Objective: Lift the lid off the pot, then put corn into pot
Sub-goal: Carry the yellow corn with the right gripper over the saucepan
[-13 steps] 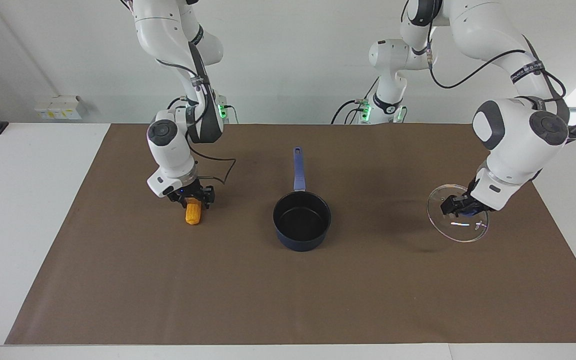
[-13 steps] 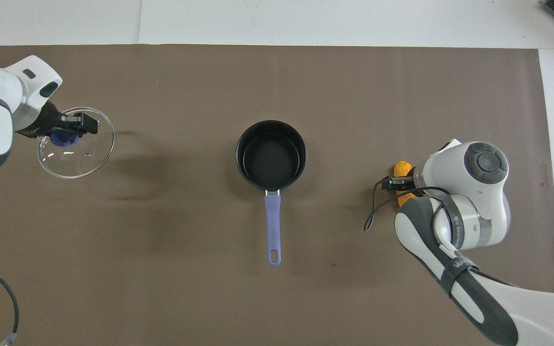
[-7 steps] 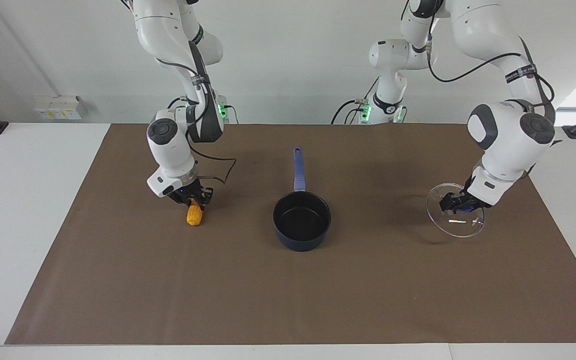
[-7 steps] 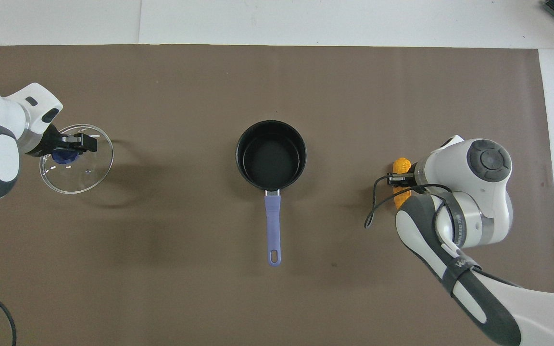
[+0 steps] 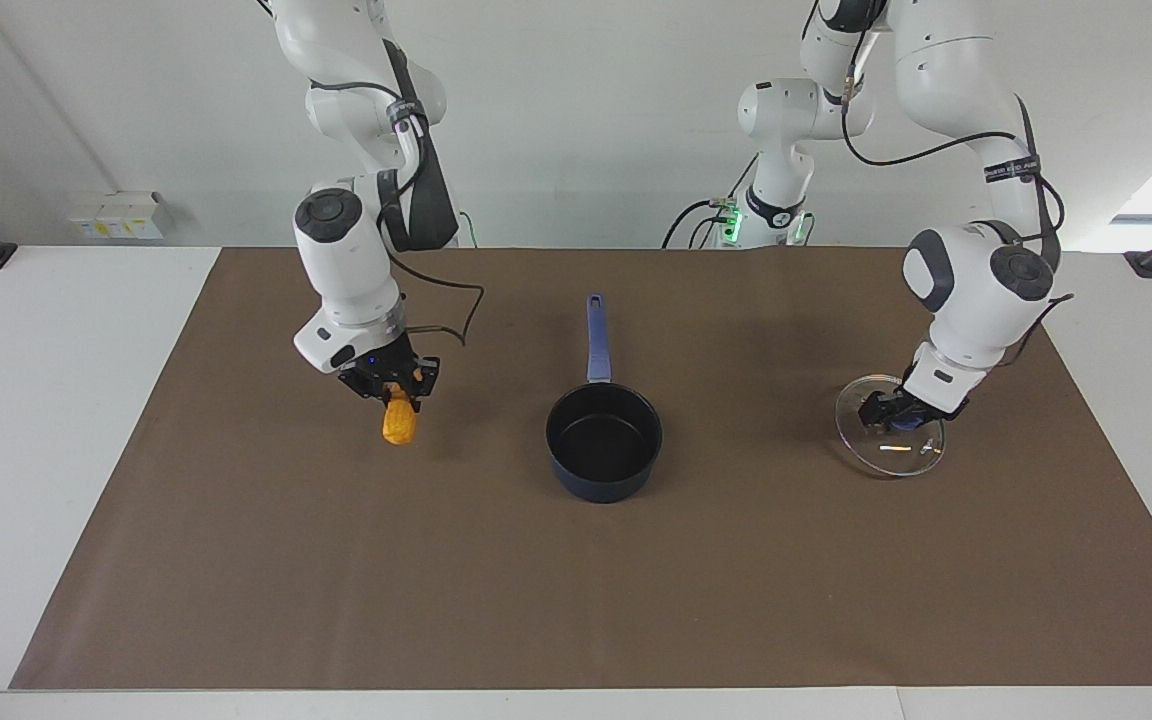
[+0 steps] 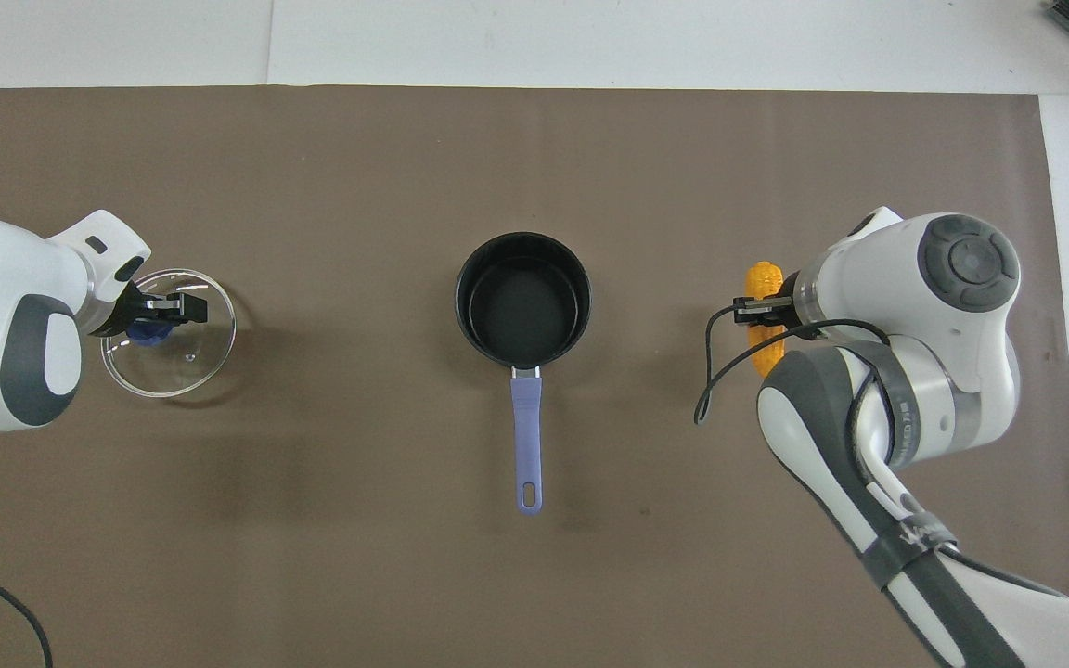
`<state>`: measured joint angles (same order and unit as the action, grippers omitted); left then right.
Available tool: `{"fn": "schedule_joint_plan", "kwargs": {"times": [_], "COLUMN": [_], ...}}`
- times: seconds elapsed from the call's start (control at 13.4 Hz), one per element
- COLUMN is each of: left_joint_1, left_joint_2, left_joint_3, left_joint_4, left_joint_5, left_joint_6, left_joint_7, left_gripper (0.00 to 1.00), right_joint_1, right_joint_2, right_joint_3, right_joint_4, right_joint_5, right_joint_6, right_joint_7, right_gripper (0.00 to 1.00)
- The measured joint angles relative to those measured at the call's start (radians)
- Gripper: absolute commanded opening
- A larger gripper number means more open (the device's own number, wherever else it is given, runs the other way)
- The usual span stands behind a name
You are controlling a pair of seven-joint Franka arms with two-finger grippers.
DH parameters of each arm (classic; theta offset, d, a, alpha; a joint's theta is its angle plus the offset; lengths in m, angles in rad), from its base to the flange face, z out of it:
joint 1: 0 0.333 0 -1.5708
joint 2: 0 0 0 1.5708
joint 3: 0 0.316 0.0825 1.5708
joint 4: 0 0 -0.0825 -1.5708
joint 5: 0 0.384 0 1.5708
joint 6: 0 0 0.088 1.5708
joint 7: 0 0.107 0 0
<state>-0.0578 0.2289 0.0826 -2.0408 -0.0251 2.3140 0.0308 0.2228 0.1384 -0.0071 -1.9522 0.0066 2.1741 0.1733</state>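
My right gripper is to release the corn on the pot's black inside (image 6: 532,310), a little toward the pot's handle from the pot's middle. The corn now hangs above the mat.
The dark blue pot (image 5: 602,482) (image 6: 523,239) stands uncovered in the middle of the brown mat, its black inside bare and its long handle (image 6: 527,436) pointing toward the robots. My right gripper (image 5: 396,392) (image 6: 763,310) is shut on the yellow-orange corn (image 5: 399,425) (image 6: 765,278), which hangs above the mat toward the right arm's end. My left gripper (image 5: 894,418) (image 6: 150,317) is shut on the blue knob of the clear glass lid (image 5: 898,458) (image 6: 184,366). The lid is tilted and held low over the mat toward the left arm's end.
The brown mat (image 5: 576,590) covers most of the white table. A black cable (image 6: 715,371) loops off the right wrist. Small white boxes (image 5: 116,215) sit by the wall past the right arm's end.
My right gripper shut on the corn and lifted it off the mat. My left arm lowered the lid toward the mat and drew it closer to the robots.
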Motion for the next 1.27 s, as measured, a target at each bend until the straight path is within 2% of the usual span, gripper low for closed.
{"fn": "schedule_joint_plan", "kwargs": {"times": [0.3, 0.37, 0.45, 0.6, 0.75, 0.97, 1.27], "left_joint_1": [0.015, 0.015, 0.016, 0.025, 0.036, 0.041, 0.041], "left_joint_2": [-0.008, -0.008, -0.008, -0.008, -0.008, -0.009, -0.01], "left_joint_3": [0.001, 0.001, 0.001, 0.001, 0.001, 0.001, 0.0], "left_joint_4": [-0.018, -0.024, -0.028, -0.036, -0.042, -0.046, -0.047], "left_joint_5": [0.001, 0.001, 0.001, 0.001, 0.001, 0.001, 0.001], "left_joint_6": [0.021, 0.028, 0.031, 0.034, 0.039, 0.041, 0.041], "left_joint_7": [0.002, 0.002, 0.002, 0.002, 0.004, 0.005, 0.005], "left_gripper": [0.09, 0.22, 0.27, 0.43, 0.5, 0.54, 0.56], "right_joint_1": [0.125, 0.152, 0.173, 0.206, 0.248, 0.281, 0.282], "right_joint_2": [0.013, 0.029, 0.049, 0.11, 0.189, 0.304, 0.417], "right_joint_3": [0.005, 0.006, 0.007, 0.008, 0.009, 0.02, 0.029], "right_joint_4": [0.118, 0.156, 0.203, 0.313, 0.408, 0.517, 0.631], "right_joint_5": [0.001, 0.004, 0.012, 0.029, 0.032, 0.036, 0.052], "right_joint_6": [-0.076, -0.089, -0.119, -0.19, -0.207, -0.207, -0.207], "right_joint_7": [0.195, 0.26, 0.309, 0.396, 0.515, 0.653, 0.73], "right_gripper": [0.0, 0.0, 0.0, 0.0, 0.0, 0.0, 0.0]}}
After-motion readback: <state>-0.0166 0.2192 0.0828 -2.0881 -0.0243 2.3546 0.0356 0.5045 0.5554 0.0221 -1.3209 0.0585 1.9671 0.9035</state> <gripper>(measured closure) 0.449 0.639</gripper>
